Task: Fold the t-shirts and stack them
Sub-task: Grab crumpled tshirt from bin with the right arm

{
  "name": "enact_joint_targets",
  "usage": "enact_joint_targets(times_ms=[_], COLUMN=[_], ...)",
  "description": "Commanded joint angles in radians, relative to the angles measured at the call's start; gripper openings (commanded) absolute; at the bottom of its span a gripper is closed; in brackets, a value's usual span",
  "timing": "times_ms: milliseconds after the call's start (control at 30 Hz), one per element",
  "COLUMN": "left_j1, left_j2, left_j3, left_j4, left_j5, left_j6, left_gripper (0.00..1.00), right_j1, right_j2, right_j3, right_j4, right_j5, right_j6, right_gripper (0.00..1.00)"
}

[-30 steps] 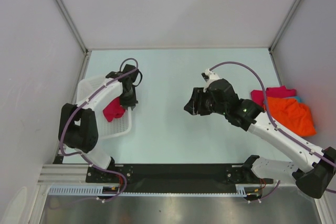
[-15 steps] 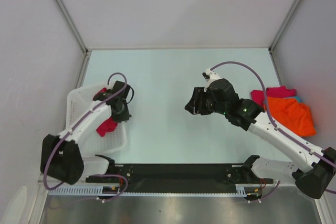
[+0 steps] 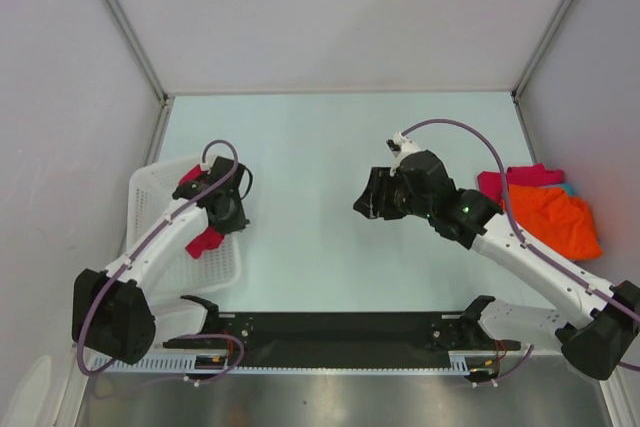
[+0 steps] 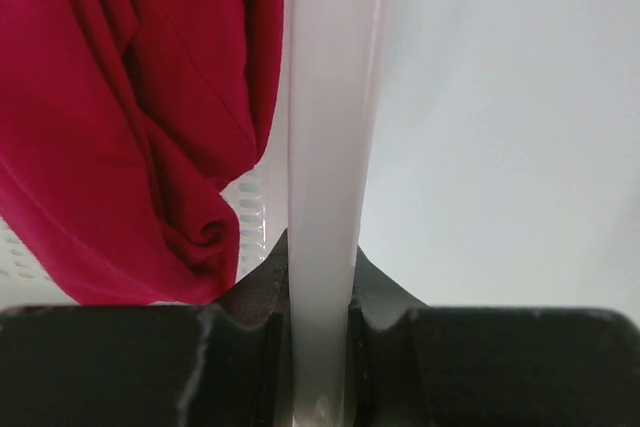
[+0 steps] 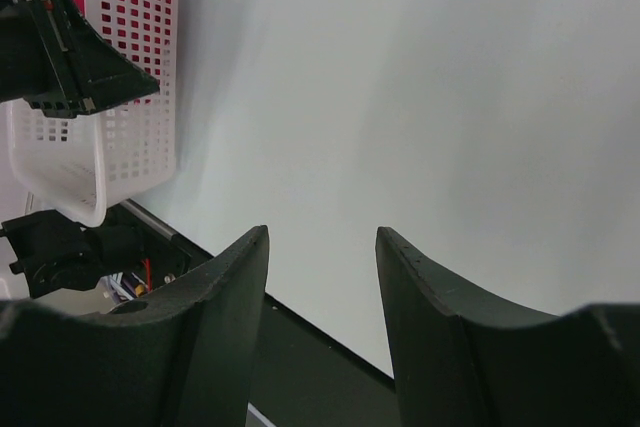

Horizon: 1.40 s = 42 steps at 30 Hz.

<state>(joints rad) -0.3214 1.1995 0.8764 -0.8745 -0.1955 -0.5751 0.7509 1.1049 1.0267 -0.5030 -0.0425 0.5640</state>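
My left gripper should set the white lattice basket free on the bare middle of the pale table top (image 3: 350, 225).
A crimson t-shirt (image 3: 205, 240) lies crumpled in the white lattice basket (image 3: 143, 199) at the left; up close the same t-shirt (image 4: 130, 117) hangs just left of the basket's wall (image 4: 325, 127). My left gripper (image 3: 228, 215) is shut on that right-hand wall, its jaws pressing both sides of the white plastic (image 4: 318, 297). My right gripper (image 3: 368, 205) hovers open over the middle of the table, nothing between its fingers (image 5: 322, 237). An orange t-shirt (image 3: 555, 217) and a magenta-pink t-shirt (image 3: 520, 179) lie heaped at the right, with a teal sliver (image 3: 567, 188) between them.
The basket (image 5: 110, 67) stands close to the left wall and the near rail (image 3: 330, 332). The heap at the right lies against the right wall. The pale table top (image 3: 320, 147) lies between the two arms.
The left arm has dragged the basket, red t-shirt inside, toward the near-left; most of that shift came in the first half second. The right arm has barely moved.
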Motion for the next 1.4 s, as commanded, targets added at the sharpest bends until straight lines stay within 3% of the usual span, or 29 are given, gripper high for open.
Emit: enact_joint_targets(times_ms=[0,267,400,633,933,1367], left_j1=[0.007,-0.004,-0.004,-0.019,-0.116,-0.117], left_j2=[0.052,0.311,0.367,0.402,0.491,0.405], left_j3=[-0.016,0.151,0.222,0.243,0.22,0.115], left_j4=[-0.159,-0.305,-0.38,-0.406,-0.426,-0.454], left_j5=[-0.007,-0.248,-0.288,-0.274,-0.18,-0.193], left_j6=[-0.054,0.012,0.043,0.066,0.044,-0.071], left_gripper=[0.02,0.01,0.0,0.02,0.08,0.12], right_j1=[-0.016,-0.021,-0.045,-0.087,-0.122,-0.163], right_j2=[-0.025,-0.033,-0.051,-0.068,-0.079,-0.096], right_j3=[0.006,0.018,0.019,0.03,0.047,0.088], right_j4=[0.034,0.029,0.015,0.003,-0.038,-0.098], right_j5=[-0.013,-0.023,-0.025,-0.049,-0.066,-0.074], right_j6=[-0.018,-0.027,-0.042,-0.064,-0.101,-0.165], right_gripper=[0.53,0.53,0.53,0.53,0.53,0.54])
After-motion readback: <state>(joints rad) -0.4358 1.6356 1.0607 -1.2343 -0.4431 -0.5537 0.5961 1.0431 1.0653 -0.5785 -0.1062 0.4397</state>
